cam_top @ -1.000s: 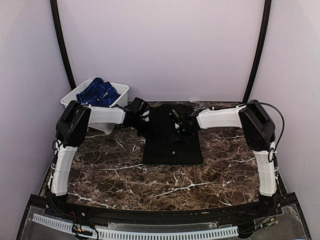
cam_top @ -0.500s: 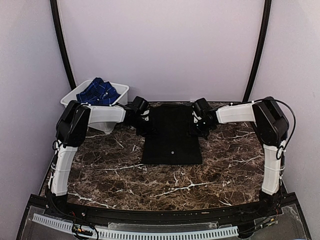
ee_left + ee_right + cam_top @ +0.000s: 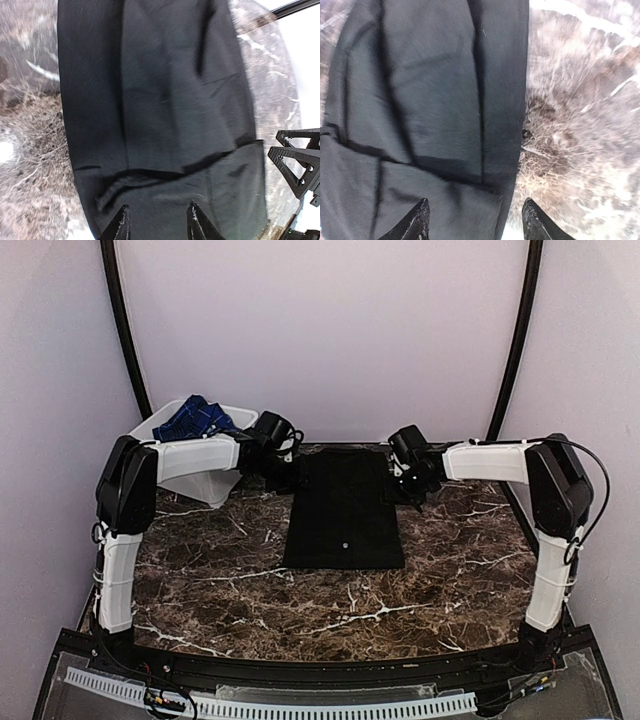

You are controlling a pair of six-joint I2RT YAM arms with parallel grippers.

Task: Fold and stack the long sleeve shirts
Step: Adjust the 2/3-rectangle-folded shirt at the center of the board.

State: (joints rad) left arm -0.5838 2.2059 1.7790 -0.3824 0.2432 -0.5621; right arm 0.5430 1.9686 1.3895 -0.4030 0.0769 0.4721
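Observation:
My right gripper needs to move next to the black long sleeve shirt's near corner (image 3: pixel 401 565) on my right arm's side, and then it should close there.
The black long sleeve shirt (image 3: pixel 345 510) lies flat on the marble table as a narrow folded rectangle. In the left wrist view the black shirt (image 3: pixel 160 110) fills the frame, with creases across it. My left gripper (image 3: pixel 288 472) hovers at its far left corner, open (image 3: pixel 159 222), with nothing between the fingers. My right gripper (image 3: pixel 404 482) stands at the far right corner, open (image 3: pixel 476 217), straddling the black shirt's (image 3: pixel 430 100) right edge without holding it. The blue checked shirt (image 3: pixel 195 422) sits bunched in the tub.
A white plastic tub (image 3: pixel 207 490) stands at the back left, behind my left arm. Dark veined marble (image 3: pixel 330 610) stretches in front of the shirt. Black frame poles rise at both back corners. My right gripper's fingers (image 3: pixel 297 160) show in the left wrist view.
My right gripper has drawn back from the middle of the black shirt to its far right corner. The left gripper has opened wider and shifted slightly back. The shirt now lies flatter.

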